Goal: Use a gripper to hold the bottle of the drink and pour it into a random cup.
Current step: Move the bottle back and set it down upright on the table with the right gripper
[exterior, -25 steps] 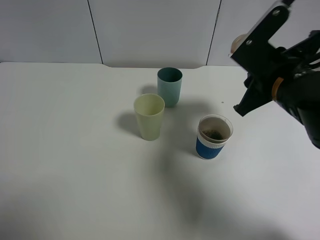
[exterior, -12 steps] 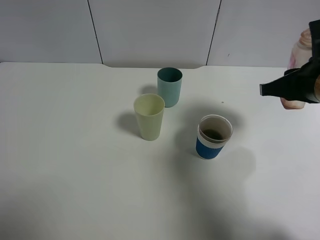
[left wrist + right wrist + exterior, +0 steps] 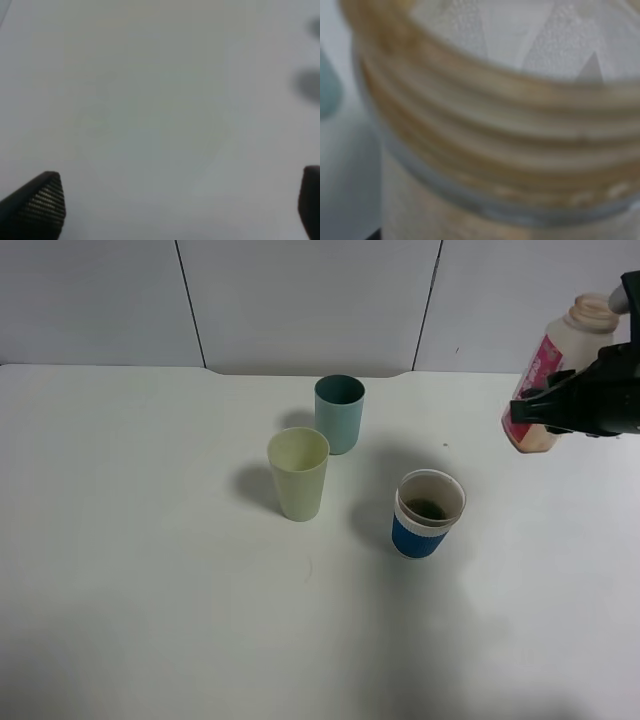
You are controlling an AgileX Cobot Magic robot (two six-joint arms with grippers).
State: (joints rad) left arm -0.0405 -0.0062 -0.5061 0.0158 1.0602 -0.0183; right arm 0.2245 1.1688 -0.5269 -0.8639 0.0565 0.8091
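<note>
My right gripper is going to release the bottle on the table (image 3: 461, 480), setting it free just behind the blue cup that has the white band. The bottle still hangs above the table.
The bottle (image 3: 556, 370) hangs above the table at the far right, nearly upright, its pink-red label facing left and its neck capless. My right gripper (image 3: 566, 406) is shut on its body. The right wrist view shows mostly the bottle's threaded neck (image 3: 490, 135), blurred and very close. The cup (image 3: 428, 514), blue below with a white band, stands on the table left of and nearer than the bottle. A little dark drink (image 3: 430, 509) lies in its bottom. My left gripper (image 3: 175, 212) is open over bare table and does not appear in the exterior high view.
A teal cup (image 3: 340, 413) stands at the back centre. A pale yellow-green cup (image 3: 298, 473) stands in front of it to the left. The white table (image 3: 150, 570) ends at a grey panelled wall behind.
My right arm has swung back from over the blue cup. The bottle has come from tipped to nearly upright, and in the last half second it shifted left from the right edge. The cups have not moved.
</note>
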